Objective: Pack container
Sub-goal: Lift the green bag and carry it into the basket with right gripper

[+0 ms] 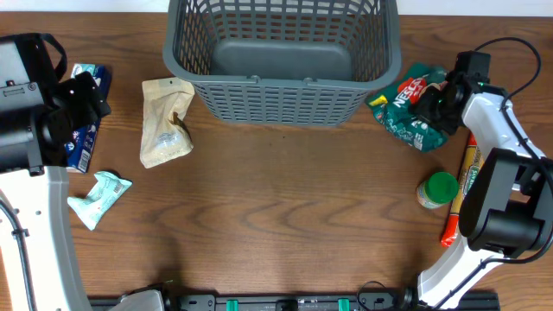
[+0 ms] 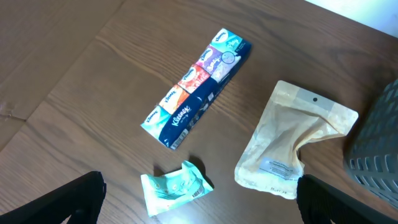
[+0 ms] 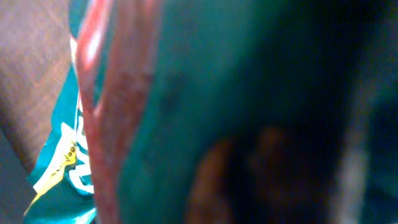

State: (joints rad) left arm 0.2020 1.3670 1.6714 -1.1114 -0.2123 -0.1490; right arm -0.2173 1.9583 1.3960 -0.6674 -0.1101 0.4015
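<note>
My right gripper will release the green packet on the bottom of the basket, near the basket's front side (image 1: 298, 58).
The container, a dark grey slotted basket (image 1: 281, 84), stands at the back centre with nothing in it; its corner shows in the left wrist view (image 2: 376, 140). My left gripper (image 1: 86, 99) (image 2: 199, 199) is wide open and empty, held above a Kleenex tissue pack (image 2: 196, 87) and a small teal packet (image 2: 177, 186). A beige pouch (image 1: 166, 121) (image 2: 292, 140) lies left of the basket. My right gripper (image 1: 436, 99) is down on a green packet (image 1: 410, 117) right of the basket. That packet fills the right wrist view (image 3: 186, 112) as a blur and hides the fingers.
A green-lidded jar (image 1: 438, 190) stands at the right. A long orange and yellow packet (image 1: 462, 186) lies beside it, close to the right arm's base. The teal packet (image 1: 99, 197) and the tissue pack (image 1: 85, 142) lie near the left edge.
</note>
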